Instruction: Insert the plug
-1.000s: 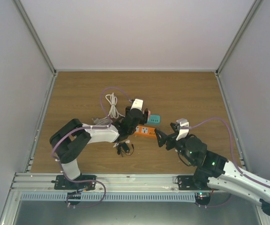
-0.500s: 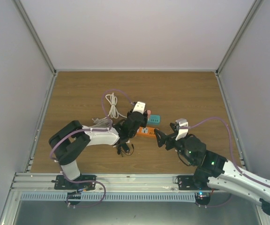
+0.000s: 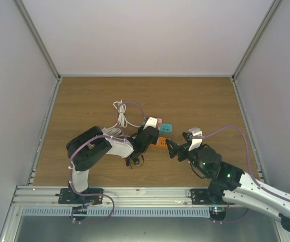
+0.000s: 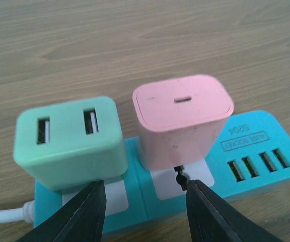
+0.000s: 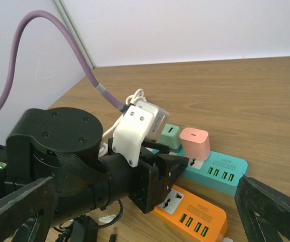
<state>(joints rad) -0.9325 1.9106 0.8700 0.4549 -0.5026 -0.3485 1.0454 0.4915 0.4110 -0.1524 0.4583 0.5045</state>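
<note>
The black adapter in front of the orange power strip is next for my right gripper, which should go to it and close on the adapter's body (image 3: 136, 161) (image 5: 85, 228).
A pink plug (image 4: 183, 121) stands upright in a socket of the teal power strip (image 4: 245, 156), with a green plug (image 4: 67, 141) seated beside it. My left gripper (image 4: 145, 206) hovers just in front of the strip, open. Its black fingers (image 4: 82, 212) stand apart and touch neither plug. From the right wrist, the pink plug (image 5: 194, 142) and teal strip (image 5: 220, 169) lie behind the left gripper (image 5: 177, 166). My right gripper (image 3: 171, 148) is wide open and empty, right of the orange strip (image 3: 161, 142).
An orange power strip (image 5: 195, 214) lies in front of the teal one, under the left wrist. A coiled white cable (image 3: 121, 115) lies behind the left arm. A black adapter with its cord (image 3: 132, 160) sits close to the left forearm.
The left wrist has shifted slightly right toward the teal strip, its gripper has come down, and its jaws have narrowed. The right arm has not moved.
</note>
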